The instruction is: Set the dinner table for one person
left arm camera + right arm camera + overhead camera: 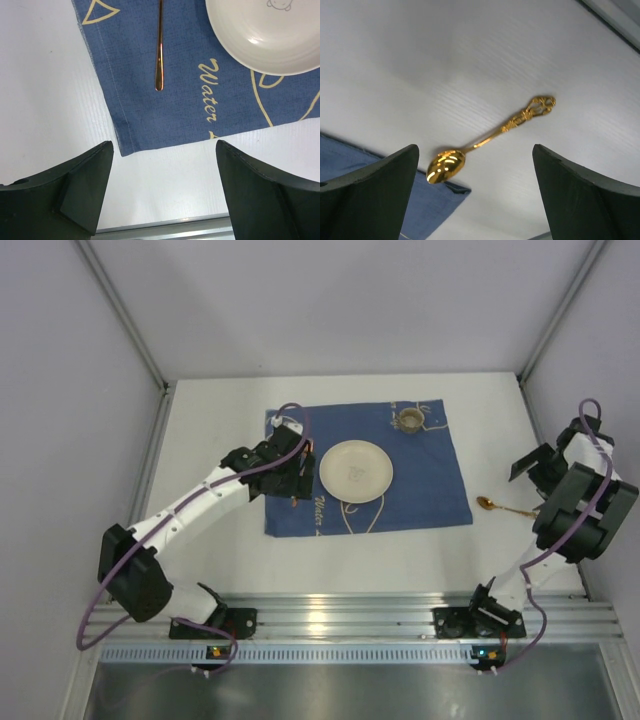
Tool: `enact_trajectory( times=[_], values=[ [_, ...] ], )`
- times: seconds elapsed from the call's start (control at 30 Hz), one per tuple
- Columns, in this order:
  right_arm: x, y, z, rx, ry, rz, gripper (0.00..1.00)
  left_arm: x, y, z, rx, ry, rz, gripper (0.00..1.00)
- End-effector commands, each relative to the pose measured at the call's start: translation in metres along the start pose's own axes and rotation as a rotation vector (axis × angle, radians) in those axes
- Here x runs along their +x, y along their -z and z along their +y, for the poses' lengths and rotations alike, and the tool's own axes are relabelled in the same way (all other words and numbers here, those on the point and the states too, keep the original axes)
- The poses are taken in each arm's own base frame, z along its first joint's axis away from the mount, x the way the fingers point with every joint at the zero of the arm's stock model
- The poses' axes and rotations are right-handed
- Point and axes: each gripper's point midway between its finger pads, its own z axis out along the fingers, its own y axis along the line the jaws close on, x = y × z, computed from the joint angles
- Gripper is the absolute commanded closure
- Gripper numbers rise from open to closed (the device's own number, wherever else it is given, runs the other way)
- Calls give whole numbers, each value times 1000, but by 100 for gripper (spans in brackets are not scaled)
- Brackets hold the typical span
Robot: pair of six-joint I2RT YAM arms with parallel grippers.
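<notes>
The robot's right gripper should next move to the gold spoon and close on the slim part of the spoon's handle [508,509] [486,140], just behind the spoon's bowl.
The white dinner table [215,440] carries a blue cloth [420,480] with a cream plate [355,472] at its middle and a small cup [410,420] at its far right. A slim copper utensil handle [159,55] lies on the cloth left of the plate [270,35]. My left gripper [164,143] is open and empty, hovering above the cloth's near left corner [125,142]; in the top view it [290,480] is just left of the plate. An ornate gold spoon [485,142] lies on the bare table right of the cloth [503,507]. My right gripper [475,147] is open and empty above it.
A ribbed aluminium rail [350,615] runs along the near edge with both arm bases on it. Grey walls and frame posts [125,315] close the table on the left, right and back.
</notes>
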Motion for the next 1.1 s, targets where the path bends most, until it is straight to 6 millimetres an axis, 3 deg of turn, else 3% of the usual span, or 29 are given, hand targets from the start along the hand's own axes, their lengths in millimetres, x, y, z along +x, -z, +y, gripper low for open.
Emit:
enact_trajectory(
  times=[0.0,0.13,0.27,0.43,0.57,0.63,0.77,0.97,1.07],
  values=[
    [-34,-11,15,-45,10,-57,4,-1,10,-10,72,41,-3,12],
    [-54,-16,19,-49,-11,-121,6,2,11,-9,69,33,11,13],
    [-50,-41,12,6,-56,-85,11,5,13,-5,61,29,10,13],
    [-23,-47,-1,34,-68,-84,14,14,17,1,51,45,8,13],
    [16,-50,-18,39,-54,-47,14,21,19,4,56,75,-5,13],
    [27,-44,-17,13,-43,-42,14,27,17,5,59,87,4,13],
    [70,-37,-11,-44,0,28,14,33,17,7,64,105,-5,13],
    [87,-15,-4,-87,74,8,13,41,14,9,63,132,-2,14],
    [89,-18,-9,-69,105,17,13,44,15,9,69,142,-1,14]
  ],
)
